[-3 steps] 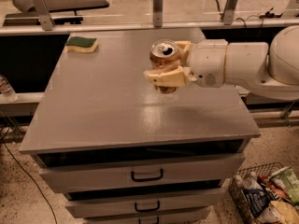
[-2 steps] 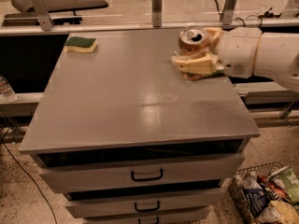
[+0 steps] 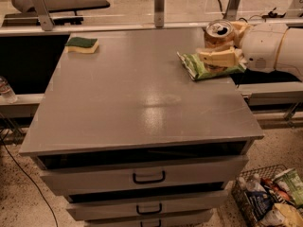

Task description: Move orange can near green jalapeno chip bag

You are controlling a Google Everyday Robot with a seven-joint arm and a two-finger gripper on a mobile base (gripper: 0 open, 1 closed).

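Note:
Next, my gripper sets the orange can down at the cabinet top's edge [image 3: 232, 82] next to the green jalapeno chip bag.
The orange can [image 3: 218, 34] with its silver pull-tab top is upright in the air above the far right of the grey cabinet top [image 3: 137, 93], held in my gripper [image 3: 222, 46]. The cream fingers [image 3: 218, 57] are shut on the can, one in front and one behind it. The green jalapeno chip bag [image 3: 201, 68] lies flat just under and in front of the can, at the right edge of the top; my finger covers part of it. My white arm [image 3: 270, 46] reaches in from the right.
A yellow sponge with a green top [image 3: 82, 44] lies at the far left corner. Drawers with dark handles [image 3: 148, 177] are below the top. A wire basket of snack packets [image 3: 270, 200] stands on the floor at the lower right. Metal posts [image 3: 159, 6] rise behind the top.
My gripper has carried the can from the middle of the top to the far right edge. The chip bag, hidden before, now shows beside the can.

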